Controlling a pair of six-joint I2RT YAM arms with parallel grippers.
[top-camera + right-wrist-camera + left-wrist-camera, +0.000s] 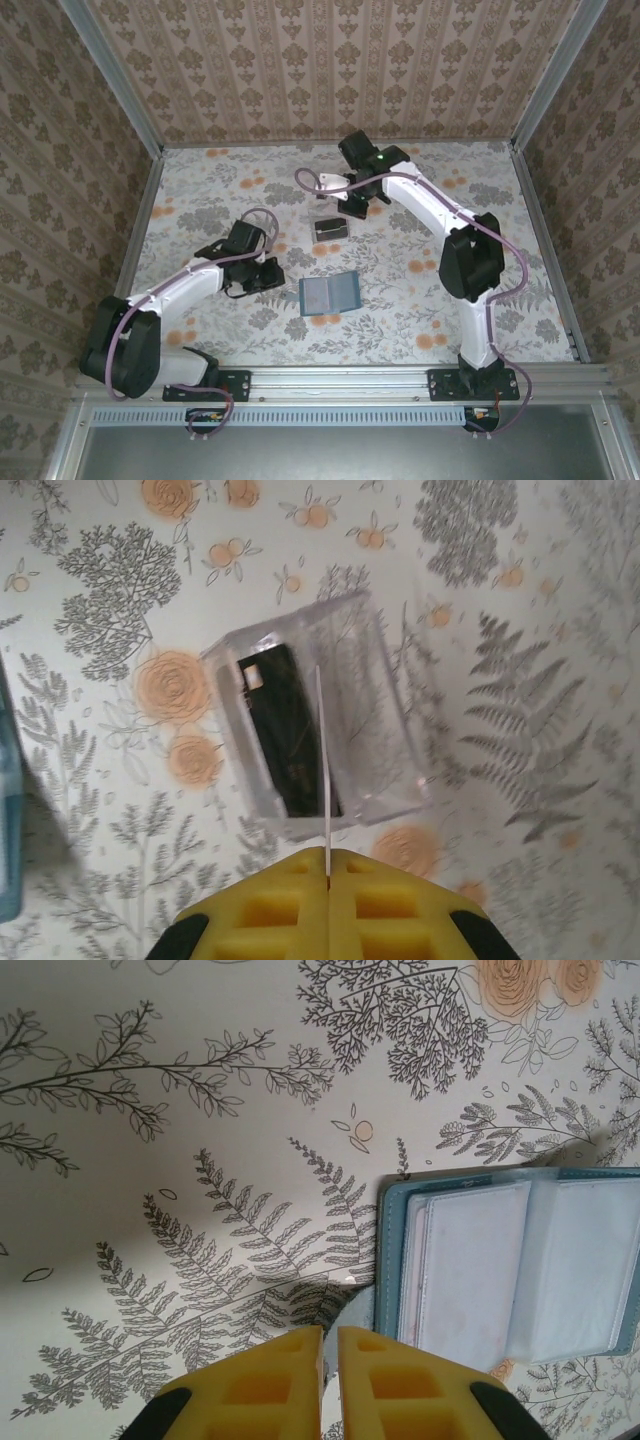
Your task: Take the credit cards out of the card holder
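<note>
The thin pale credit card, now held above the clear box, will go down from my right gripper into the clear box's empty slot (pixel 333 217) (pixel 366 715) next to the dark card.
The teal card holder (pixel 330 295) lies open on the floral table, its two panels flat. In the left wrist view the card holder (pixel 510 1260) shows a pale card (pixel 470 1270) behind its clear left pocket. My left gripper (pixel 330 1332) hovers just off the holder's left edge, its yellow fingers almost together with nothing between them; from above, the left gripper (pixel 268 276) sits to the holder's left. My right gripper (pixel 328 854) is shut on a thin pale credit card (pixel 322 760), seen edge-on above a clear box (pixel 380 700). A dark card (pixel 285 735) lies in that box.
The clear box (pixel 330 228) stands behind the holder, under the right gripper (pixel 355 207). Patterned walls with metal rails enclose the table on three sides. A strip of the holder (pixel 8 820) shows at the left edge of the right wrist view.
</note>
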